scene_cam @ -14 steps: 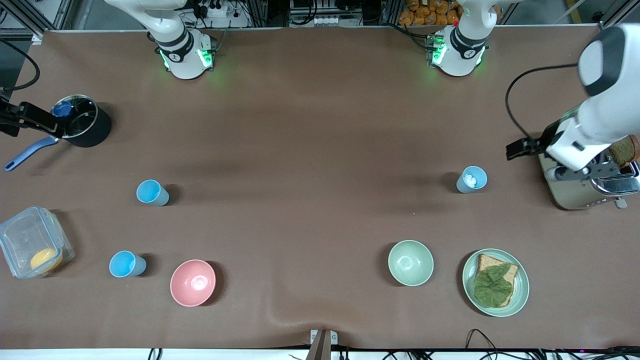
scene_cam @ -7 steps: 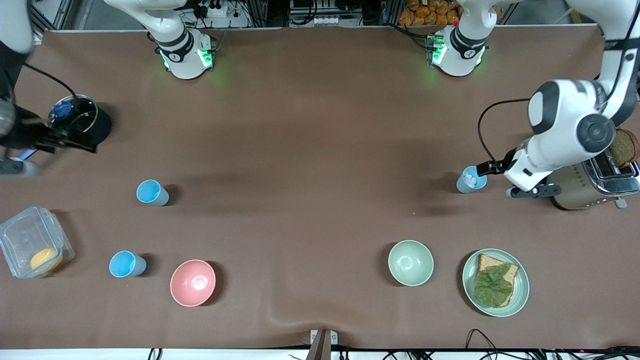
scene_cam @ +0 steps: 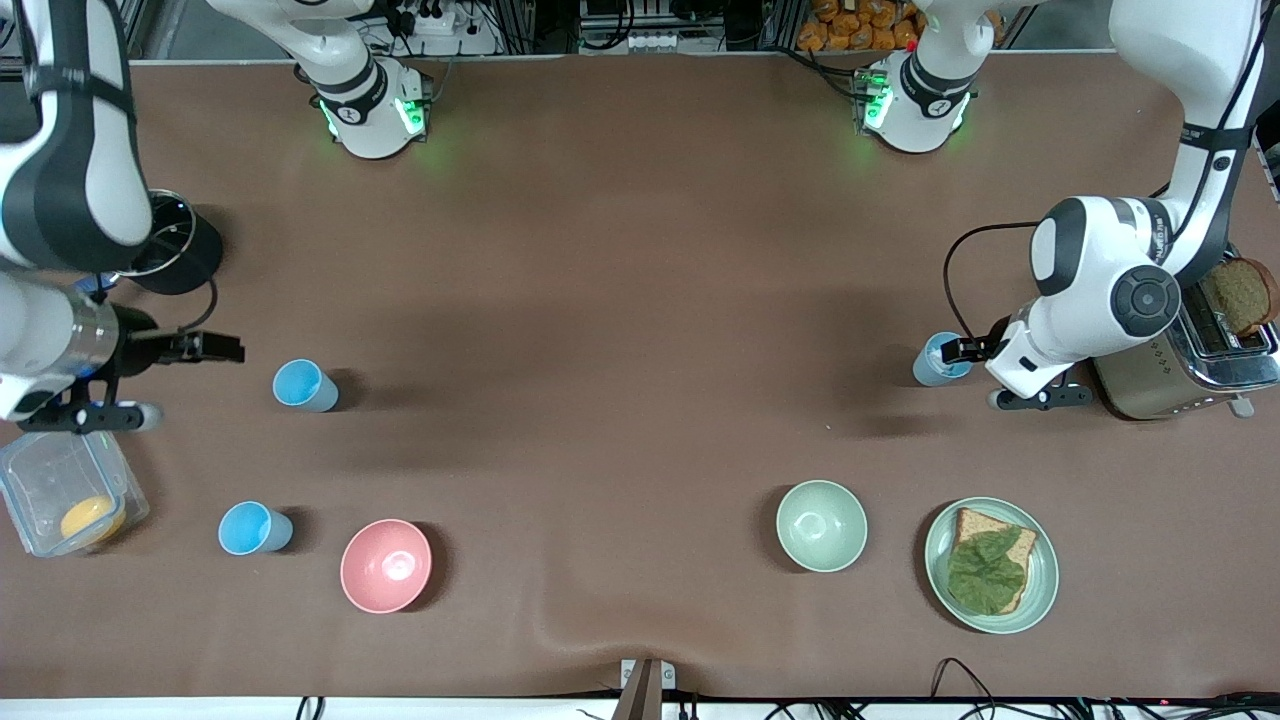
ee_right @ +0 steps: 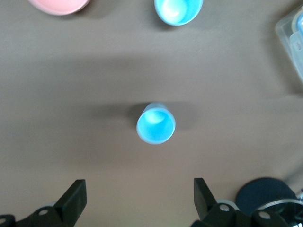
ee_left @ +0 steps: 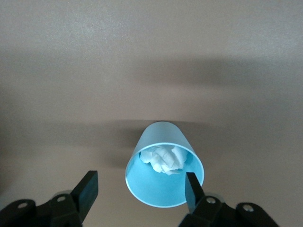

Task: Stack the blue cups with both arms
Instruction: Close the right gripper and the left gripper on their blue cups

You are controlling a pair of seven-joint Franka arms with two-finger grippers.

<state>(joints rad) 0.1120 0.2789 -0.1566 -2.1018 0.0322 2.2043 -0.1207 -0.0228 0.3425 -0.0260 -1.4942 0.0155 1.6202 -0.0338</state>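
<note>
Next, my right gripper should go to the sky-blue cup's rim (scene_cam: 277, 377) (ee_right: 161, 142), on the side toward the black pot, and close there.
The sky-blue cup (scene_cam: 303, 385) stands upright toward the right arm's end of the table; it also shows in the right wrist view (ee_right: 155, 123). My right gripper (scene_cam: 230, 349) is open and empty over bare table just short of it (ee_right: 138, 195). The grey-blue cup (scene_cam: 936, 362) stands toward the left arm's end, with crumpled white paper inside (ee_left: 163, 158). My left gripper (scene_cam: 958, 350) is open at this cup's rim. In the left wrist view the cup (ee_left: 161, 189) lies between its spread fingers (ee_left: 140, 190), close to one finger.
A third, brighter blue cup (scene_cam: 253, 528) and a pink bowl (scene_cam: 386, 565) lie nearer the camera. A black pot (scene_cam: 180, 258) and a clear box (scene_cam: 60, 480) are by the right arm. A green bowl (scene_cam: 821, 525), a plate (scene_cam: 1046, 590) with bread, and a toaster (scene_cam: 1150, 380) are by the left arm.
The right arm swung from the black pot to beside the sky-blue cup. The left arm came down to the grey-blue cup. The cups have not moved.
</note>
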